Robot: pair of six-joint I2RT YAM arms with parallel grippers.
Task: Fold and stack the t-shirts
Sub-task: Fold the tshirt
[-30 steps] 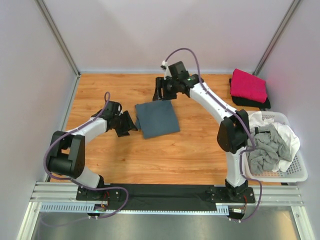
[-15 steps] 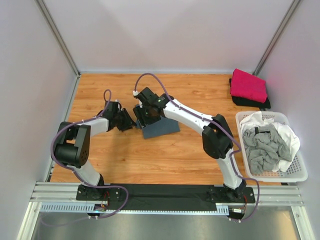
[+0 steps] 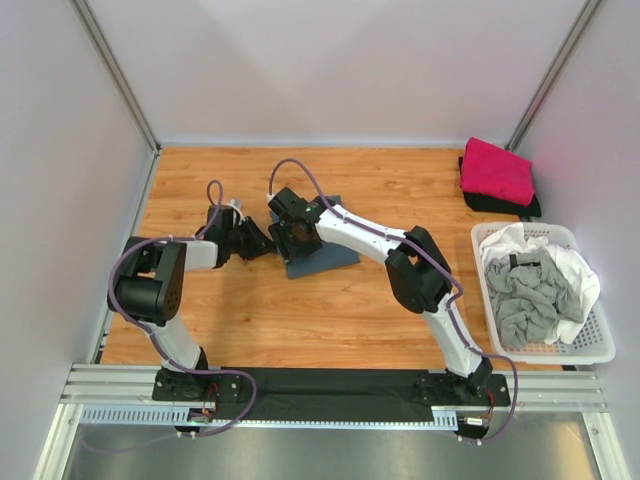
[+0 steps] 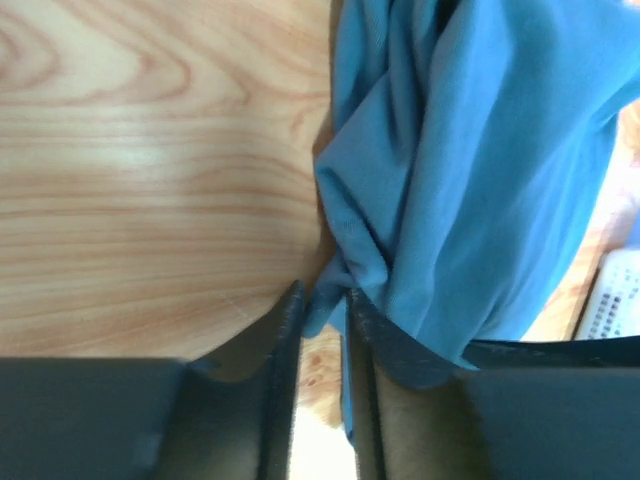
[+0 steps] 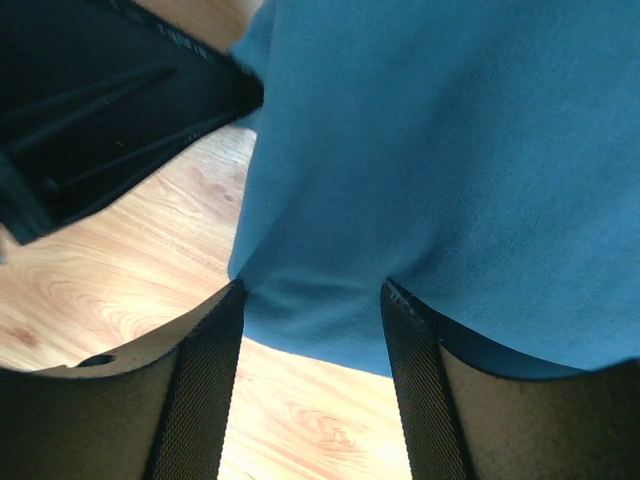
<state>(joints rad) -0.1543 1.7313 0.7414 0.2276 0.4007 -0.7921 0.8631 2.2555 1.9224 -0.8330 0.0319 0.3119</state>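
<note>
The bunched edge of the blue-grey t-shirt is creased beside my left gripper, so next my open right gripper moves across and pinches near the t-shirt's far corner [image 3: 274, 214] to straighten it.
The slate blue-grey t-shirt [image 3: 328, 256] lies folded at the table's middle. My left gripper [image 3: 264, 243] is at its left edge. In the left wrist view the jaws [image 4: 322, 295] are nearly closed, pinching a bunched edge of the shirt [image 4: 470, 170]. My right gripper [image 3: 298, 237] is just beside it on the shirt's left part. Its jaws [image 5: 312, 290] stand wide apart over the shirt's folded edge [image 5: 450, 150]. A folded magenta-pink t-shirt [image 3: 495, 170] lies on a black one [image 3: 503, 206] at the far right.
A white lattice basket [image 3: 592, 350] at the right edge holds a crumpled light grey shirt [image 3: 530, 295] and a white one [image 3: 578, 272]. White walls close in the table on the left, far and right sides.
My right arm swung from the shirt's far edge down to its left side, beside the left gripper. The left gripper moved in to the shirt's edge. The shirt now is partly hidden by my right arm.
</note>
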